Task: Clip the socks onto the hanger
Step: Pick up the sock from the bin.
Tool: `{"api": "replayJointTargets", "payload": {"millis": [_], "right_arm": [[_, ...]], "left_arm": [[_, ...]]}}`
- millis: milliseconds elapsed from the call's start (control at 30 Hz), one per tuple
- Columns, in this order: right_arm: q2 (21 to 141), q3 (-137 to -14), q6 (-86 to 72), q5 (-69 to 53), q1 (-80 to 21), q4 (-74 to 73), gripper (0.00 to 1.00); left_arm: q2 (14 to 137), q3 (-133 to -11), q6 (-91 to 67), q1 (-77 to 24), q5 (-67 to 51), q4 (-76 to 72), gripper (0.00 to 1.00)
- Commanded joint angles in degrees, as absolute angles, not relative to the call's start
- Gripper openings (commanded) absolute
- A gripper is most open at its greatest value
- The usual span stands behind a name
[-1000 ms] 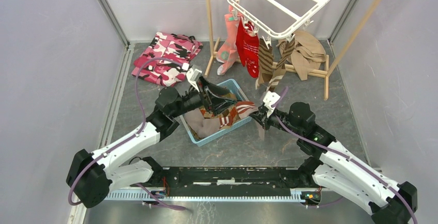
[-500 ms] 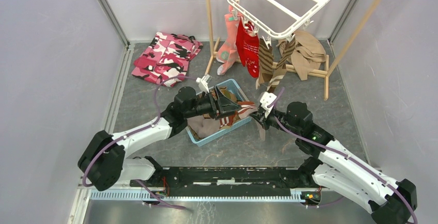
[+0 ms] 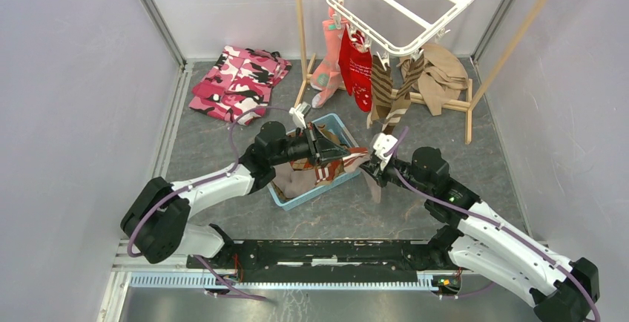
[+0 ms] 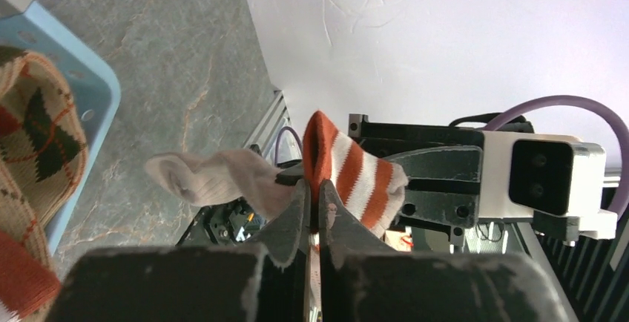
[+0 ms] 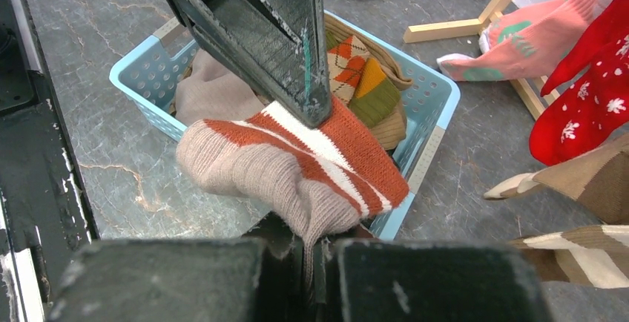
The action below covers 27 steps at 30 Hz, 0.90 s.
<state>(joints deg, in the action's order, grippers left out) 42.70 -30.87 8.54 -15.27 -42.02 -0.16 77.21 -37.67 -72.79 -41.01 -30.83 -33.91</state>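
Note:
The right gripper holds the sock by its taupe part, so it should open and take the striped cuff [image 5: 354,148] from the left gripper before clipping.
A taupe sock with an orange-and-white striped cuff [image 5: 297,159] is held between both grippers, over the right edge of the blue basket [image 3: 291,198]. My left gripper [image 4: 313,192] is shut on the striped cuff [image 4: 356,177]. My right gripper [image 5: 319,251] is shut on the taupe part. The two grippers nearly meet nose to nose [image 3: 356,162]. An argyle sock [image 5: 348,66] and an olive one [image 5: 374,96] lie in the basket. The white hanger [image 3: 369,35] hangs at the back with pink [image 3: 326,70], red [image 3: 357,70] and brown-striped [image 3: 386,88] socks clipped on.
A pink camouflage garment [image 3: 237,81] lies at the back left. The wooden pole rack [image 3: 300,33] stands under the hanger, its foot bars on the floor behind the basket. Grey walls close in on both sides.
My left gripper swung right from over the basket to the sock and closed on its striped cuff. The right gripper kept its hold and hardly moved.

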Motion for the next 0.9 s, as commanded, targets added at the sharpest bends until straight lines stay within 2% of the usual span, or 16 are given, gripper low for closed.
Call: {"api": "replayJointTargets", "payload": {"millis": [0, 233, 467, 567, 767, 867], "right_arm": [[40.99, -30.25, 9.51, -13.77, -42.36, 0.16, 0.01], [39.78, -29.17, 9.17, -14.87, -42.35, -2.68, 0.04], [39.48, -26.97, 6.72, -19.07, -42.35, -0.56, 0.14], [39.04, -26.56, 5.79, -21.04, -42.34, -0.44, 0.28], [33.19, -26.93, 3.97, -23.03, -42.30, -0.43, 0.75], [29.61, -28.04, 3.24, -22.87, -42.36, -0.43, 0.88]], "left_arm": [[76.62, -41.66, -67.60, -41.13, -33.15, -34.54, 0.02], [72.88, -46.32, -43.58, -41.21, -31.97, -22.27, 0.02], [66.87, -44.93, -22.28, -43.44, -30.43, -25.05, 0.02], [65.29, -44.87, -10.96, -45.93, -29.38, -24.53, 0.02], [62.83, -43.45, 8.22, -47.90, -28.21, -24.61, 0.02], [61.71, -42.32, 14.57, -47.90, -29.13, -26.68, 0.02]]}}
